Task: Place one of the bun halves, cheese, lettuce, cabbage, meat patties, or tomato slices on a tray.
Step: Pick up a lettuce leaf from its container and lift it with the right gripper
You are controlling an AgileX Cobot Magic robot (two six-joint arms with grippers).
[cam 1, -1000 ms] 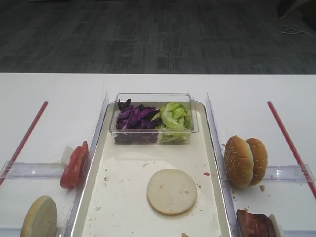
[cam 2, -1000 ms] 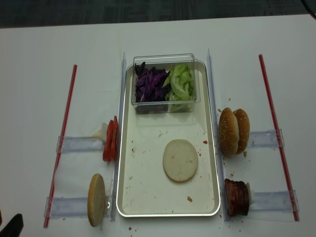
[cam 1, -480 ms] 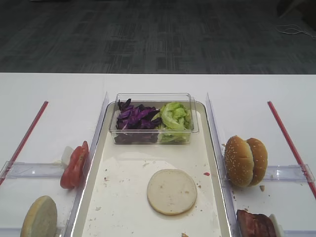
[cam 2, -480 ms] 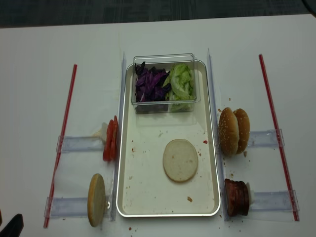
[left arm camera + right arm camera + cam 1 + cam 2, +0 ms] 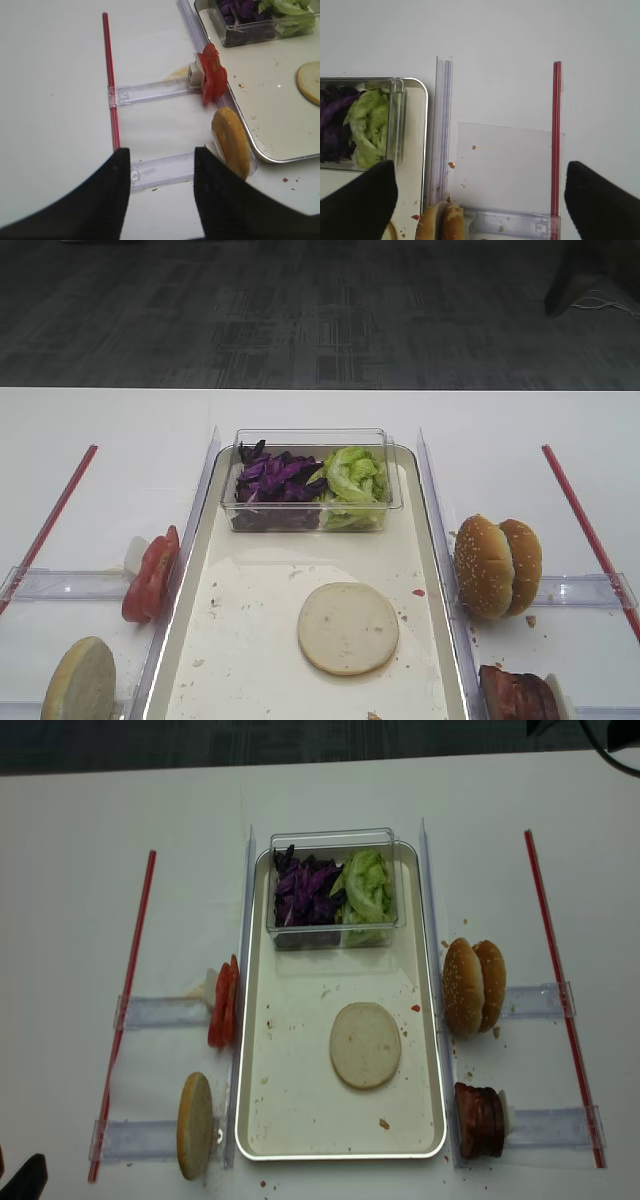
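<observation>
The middle of the green lettuce (image 5: pixel 363 897) (image 5: pixel 365 131), next to the purple cabbage in the clear tub, should be my right gripper's next stop, and it should close there.
A pale flat bun half (image 5: pixel 365 1044) lies on the cream tray (image 5: pixel 300 1105). At the tray's far end a clear tub holds purple cabbage (image 5: pixel 305 890) and green lettuce (image 5: pixel 365 888). Left of the tray stand tomato slices (image 5: pixel 223 1003) and another bun half (image 5: pixel 195 1125) on edge. To the right are sesame bun halves (image 5: pixel 474 986) and meat patties (image 5: pixel 480 1120). No cheese is in view. My left gripper (image 5: pixel 162 195) hangs open above the left clear rail, holding nothing. My right gripper (image 5: pixel 480 200) is open wide, high above the right rail beside the sesame buns (image 5: pixel 442 225).
Red strips (image 5: pixel 135 990) (image 5: pixel 555 980) run down both sides of the table. Clear plastic rails (image 5: pixel 160 1012) (image 5: pixel 540 1000) hold the side ingredients. Crumbs dot the tray. A dark shape (image 5: pixel 565 726) sits at the top right corner of the overhead view.
A dark shape has come into the top right corner of both exterior views. The food and tray have not moved.
</observation>
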